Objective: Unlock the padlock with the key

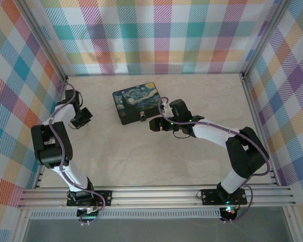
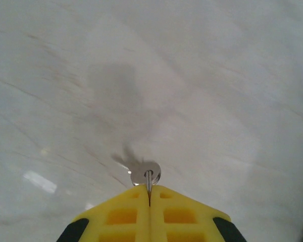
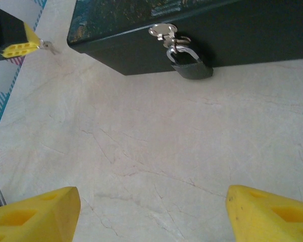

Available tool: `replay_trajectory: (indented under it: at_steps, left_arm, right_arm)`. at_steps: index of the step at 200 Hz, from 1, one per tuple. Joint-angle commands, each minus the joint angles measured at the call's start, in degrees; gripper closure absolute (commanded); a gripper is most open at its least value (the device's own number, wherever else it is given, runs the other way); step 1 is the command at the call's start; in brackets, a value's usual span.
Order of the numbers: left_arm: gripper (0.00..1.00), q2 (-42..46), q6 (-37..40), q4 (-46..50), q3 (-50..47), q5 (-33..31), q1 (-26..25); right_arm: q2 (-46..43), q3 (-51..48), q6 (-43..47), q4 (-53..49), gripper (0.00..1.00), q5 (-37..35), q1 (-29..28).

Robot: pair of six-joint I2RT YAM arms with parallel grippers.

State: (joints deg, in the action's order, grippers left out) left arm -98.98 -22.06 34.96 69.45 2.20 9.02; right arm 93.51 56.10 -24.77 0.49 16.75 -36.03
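Observation:
My left gripper is going to put the key down on the bare marble [image 1: 177, 148] just in front of my right gripper, toward the rail.
The key [image 2: 149, 179] ring is a thin pale metal sliver standing edge-on between the yellow fingertips of my left gripper [image 2: 149, 194], which is shut on it; the keys hang from it just above the table. That left gripper [image 1: 83, 119] sits left of the box, and its keys [image 3: 49, 47] poke from its fingers [image 3: 16, 49] in the right wrist view. The padlock [image 3: 192, 66], small and dark with a silvery shackle, hangs from the hasp [image 3: 163, 31] on the box's front wall. My right gripper [image 3: 151, 214] is open, facing the padlock [image 1: 142, 118] from a short way off.
The black box [image 1: 136, 102] with a swirly blue-and-yellow lid lies at the middle back of the pale marble table [image 1: 141, 161]. Plaid walls [image 1: 156, 35] close the back and both sides. An aluminium rail [image 1: 156, 194] runs along the near edge.

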Motion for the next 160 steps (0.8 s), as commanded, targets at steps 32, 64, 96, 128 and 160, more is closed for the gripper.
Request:
replay_trajectory:
  at_steps: [32, 64, 96, 128, 160]
  left_arm:
    - [1.00, 7.40, -3.68, 6.68, 5.45, 2.16, -15.26]
    - [1.00, 10.85, -3.07, 10.93, 10.29, -1.39, -25.22]
    - [0.98, 14.96, -3.48, 12.41, 12.67, -4.60, -34.82]
    - [0.97, 13.33, -7.15, 7.88, 9.64, 0.13, -44.35]
    - [0.97, 6.08, -10.94, 3.57, 9.91, -3.36, -54.82]
  right_arm:
    - [-6.74, -5.14, -7.91, -4.50, 0.26, -2.73, 0.32]
    - [-15.20, -9.17, -8.35, -11.09, 0.26, -6.79, 1.03]
    - [-23.95, -13.10, -8.44, -17.60, 0.25, -10.83, 2.13]
    - [-30.33, -17.77, -10.74, -19.41, 0.25, -9.39, 6.77]
    - [-31.12, -18.85, -10.56, -21.00, 0.24, -4.75, 13.17]
